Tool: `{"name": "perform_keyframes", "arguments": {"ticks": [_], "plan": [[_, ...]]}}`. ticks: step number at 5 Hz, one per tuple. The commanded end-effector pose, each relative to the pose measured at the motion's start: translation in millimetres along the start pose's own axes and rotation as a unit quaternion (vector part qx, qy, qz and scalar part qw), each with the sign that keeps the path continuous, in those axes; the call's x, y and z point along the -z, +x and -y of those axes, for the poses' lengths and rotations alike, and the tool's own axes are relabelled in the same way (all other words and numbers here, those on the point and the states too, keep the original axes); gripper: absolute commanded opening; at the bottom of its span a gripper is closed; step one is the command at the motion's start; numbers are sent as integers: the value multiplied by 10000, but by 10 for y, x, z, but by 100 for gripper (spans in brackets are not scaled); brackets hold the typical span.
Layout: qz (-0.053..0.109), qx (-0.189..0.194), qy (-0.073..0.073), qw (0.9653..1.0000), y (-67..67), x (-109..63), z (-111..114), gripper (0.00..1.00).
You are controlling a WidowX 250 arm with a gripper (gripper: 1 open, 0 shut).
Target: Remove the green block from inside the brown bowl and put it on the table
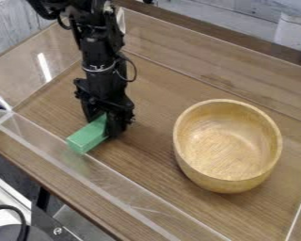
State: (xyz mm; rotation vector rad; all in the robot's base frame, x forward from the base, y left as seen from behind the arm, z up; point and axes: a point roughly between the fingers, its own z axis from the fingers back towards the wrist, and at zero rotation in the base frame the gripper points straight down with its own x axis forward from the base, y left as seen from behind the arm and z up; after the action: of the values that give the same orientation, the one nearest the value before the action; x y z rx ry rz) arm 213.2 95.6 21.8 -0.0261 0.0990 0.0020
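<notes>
Next, I let go of the green block with my gripper on the table (118, 132) between the front acrylic side and the brown bowl.
The green block (87, 137) slants down to the left of the brown bowl (225, 180), outside it, with its upper end between the fingers of my gripper (105, 119). The gripper points down and is shut on that end. The block's lower end lies at the table (179, 71) surface near the front acrylic wall; I cannot tell whether it touches. The bowl stands upright at the right with nothing inside.
Low clear acrylic walls (46, 141) edge the tabletop at the front left and along the back. The black arm (97, 42) rises from the gripper toward the upper left.
</notes>
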Motion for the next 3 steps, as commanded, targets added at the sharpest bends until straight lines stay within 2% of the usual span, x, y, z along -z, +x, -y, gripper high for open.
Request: {"name": "perform_keyframes", "arguments": {"ticks": [1, 3], "plan": [[122, -55, 9, 9999, -29, -65, -33, 0], [43, -29, -88, 9999, -76, -27, 11, 0]]}}
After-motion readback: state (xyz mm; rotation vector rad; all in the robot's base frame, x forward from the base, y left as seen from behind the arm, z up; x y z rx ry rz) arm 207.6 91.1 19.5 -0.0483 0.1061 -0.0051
